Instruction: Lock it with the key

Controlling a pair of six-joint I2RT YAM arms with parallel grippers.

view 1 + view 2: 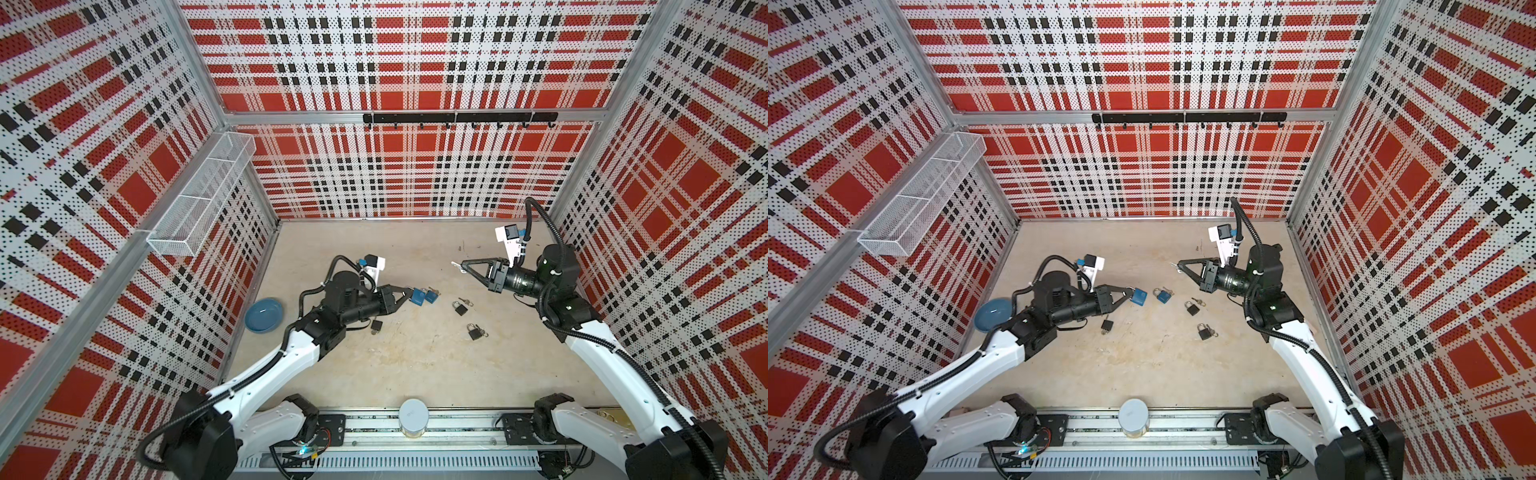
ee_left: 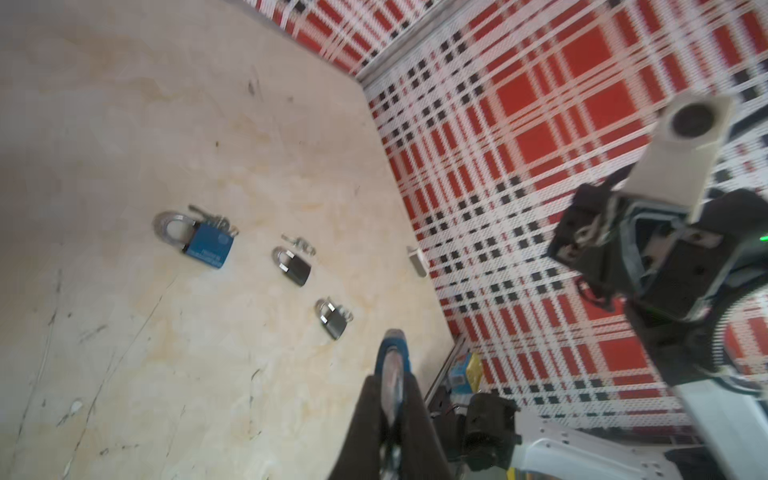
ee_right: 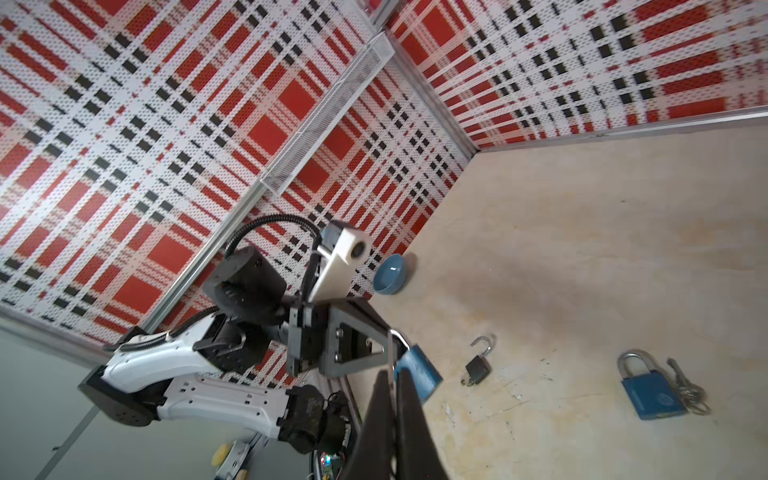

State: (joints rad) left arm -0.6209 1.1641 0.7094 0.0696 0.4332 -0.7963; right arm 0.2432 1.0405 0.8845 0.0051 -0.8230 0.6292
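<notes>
Next, my left gripper lets go of the blue padlock on the table [image 1: 428, 336] [image 2: 229, 392] between the open black padlock and the nearest closed one.
My left gripper [image 1: 409, 293] [image 1: 1130, 293] [image 2: 392, 376] is shut on a blue padlock [image 1: 417, 296] [image 1: 1139, 297] [image 2: 392, 361] and holds it well above the table at centre left. The right wrist view shows its blue body [image 3: 419, 370], with the silver shackle towards the left fingers. My right gripper [image 1: 464, 264] [image 1: 1181, 264] [image 3: 392, 374] hangs to the right and further back, apart from the padlock, and is shut on a small silver key [image 1: 456, 264] [image 1: 1176, 266] [image 3: 390, 353] that pokes out past its tips.
On the table lie a second blue padlock [image 1: 432, 296] [image 2: 208, 245] [image 3: 652, 392] with keys, and three black padlocks [image 1: 458, 307] [image 1: 473, 331] [image 1: 376, 326]; the one by the left arm is open [image 3: 478, 365]. A blue bowl [image 1: 264, 314] sits at the left wall.
</notes>
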